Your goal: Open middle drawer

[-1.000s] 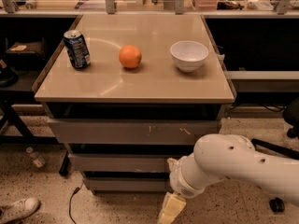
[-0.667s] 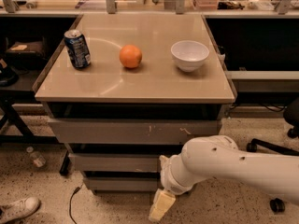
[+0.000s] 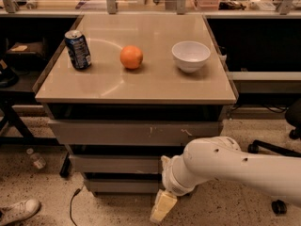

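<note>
Next, I close on the top edge of the middle drawer's front (image 3: 157, 157), just under the taller top drawer.
The grey cabinet holds three stacked drawers. The middle drawer (image 3: 113, 164) is a plain flat grey panel under the taller top drawer (image 3: 131, 133), which has white scratch marks. It looks closed, in line with the narrow bottom drawer (image 3: 117, 186). My white arm (image 3: 221, 166) reaches in from the right and covers the right end of the middle and bottom drawers. My gripper (image 3: 162, 206) has a yellowish tip, points down toward the floor, and hangs just below and in front of the bottom drawer.
On the cabinet top (image 3: 141, 84) stand a blue can (image 3: 78, 49), an orange (image 3: 131, 57) and a white bowl (image 3: 190, 55). A plastic bottle (image 3: 35, 158), a cable (image 3: 71, 206) and a shoe (image 3: 19, 210) lie on the floor at left. A chair base (image 3: 277, 149) is at right.
My arm and gripper have shifted left along the front of the lower drawers. The drawers have not moved.
</note>
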### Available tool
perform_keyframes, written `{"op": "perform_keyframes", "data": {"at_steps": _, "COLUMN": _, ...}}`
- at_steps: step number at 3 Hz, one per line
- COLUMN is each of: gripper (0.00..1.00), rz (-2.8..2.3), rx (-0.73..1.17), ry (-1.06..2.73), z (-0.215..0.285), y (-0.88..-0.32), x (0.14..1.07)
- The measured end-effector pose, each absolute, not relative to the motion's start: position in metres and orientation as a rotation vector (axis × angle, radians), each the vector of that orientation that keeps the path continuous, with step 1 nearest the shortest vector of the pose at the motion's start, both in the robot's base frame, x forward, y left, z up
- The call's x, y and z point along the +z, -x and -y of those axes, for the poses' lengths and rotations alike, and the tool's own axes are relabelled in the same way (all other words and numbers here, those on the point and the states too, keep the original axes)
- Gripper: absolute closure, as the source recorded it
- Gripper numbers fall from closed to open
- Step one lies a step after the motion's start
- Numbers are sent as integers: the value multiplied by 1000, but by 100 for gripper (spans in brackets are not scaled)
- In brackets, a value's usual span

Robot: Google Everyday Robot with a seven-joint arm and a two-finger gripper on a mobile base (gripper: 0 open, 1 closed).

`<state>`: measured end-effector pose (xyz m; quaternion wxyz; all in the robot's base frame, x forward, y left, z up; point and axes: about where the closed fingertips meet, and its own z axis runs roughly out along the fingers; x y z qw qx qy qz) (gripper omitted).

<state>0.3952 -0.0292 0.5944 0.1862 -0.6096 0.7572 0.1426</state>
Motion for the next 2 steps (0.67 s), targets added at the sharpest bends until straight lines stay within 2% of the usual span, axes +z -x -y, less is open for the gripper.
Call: {"op": "perform_keyframes", "data": {"at_steps": 2, "gripper": 0, "rz": -2133, "rx": 312, "ry": 1641, "z": 15, "y": -437, "x": 532}}
